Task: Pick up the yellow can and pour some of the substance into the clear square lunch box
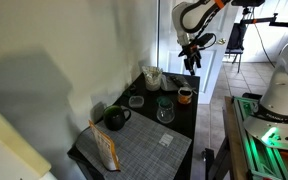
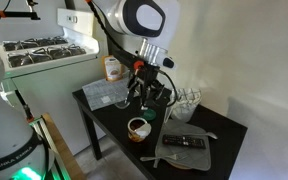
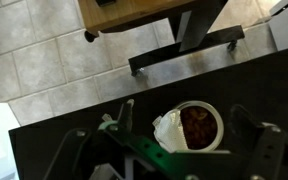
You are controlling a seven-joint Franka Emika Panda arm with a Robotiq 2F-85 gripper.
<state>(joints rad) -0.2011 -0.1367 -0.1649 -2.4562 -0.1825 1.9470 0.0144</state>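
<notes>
Next, I should move down to the yellow can and close my gripper on one edge of the can's open top (image 1: pixel 185 92) (image 3: pixel 194 128).
The yellow can (image 1: pixel 185 96) stands upright near the table's edge; it also shows in an exterior view (image 2: pixel 137 127). In the wrist view the can (image 3: pixel 196 127) has its top open, with a brown substance inside and a pale lid peeled back. My gripper (image 1: pixel 191 58) hangs above the can, open and empty. In the wrist view my gripper (image 3: pixel 187 122) has one finger on either side of the can and touches nothing. The clear square lunch box (image 1: pixel 136 101) sits on the black table (image 1: pixel 179 128), left of a round drinking glass (image 1: pixel 165 110).
A dark green mug (image 1: pixel 115 117) and a taller clear jar (image 1: pixel 152 77) stand on the table. A snack bag (image 1: pixel 104 148) leans by a grey placemat (image 1: pixel 149 150). A remote (image 2: pixel 187 142) lies on a grey mat. A wall borders the table.
</notes>
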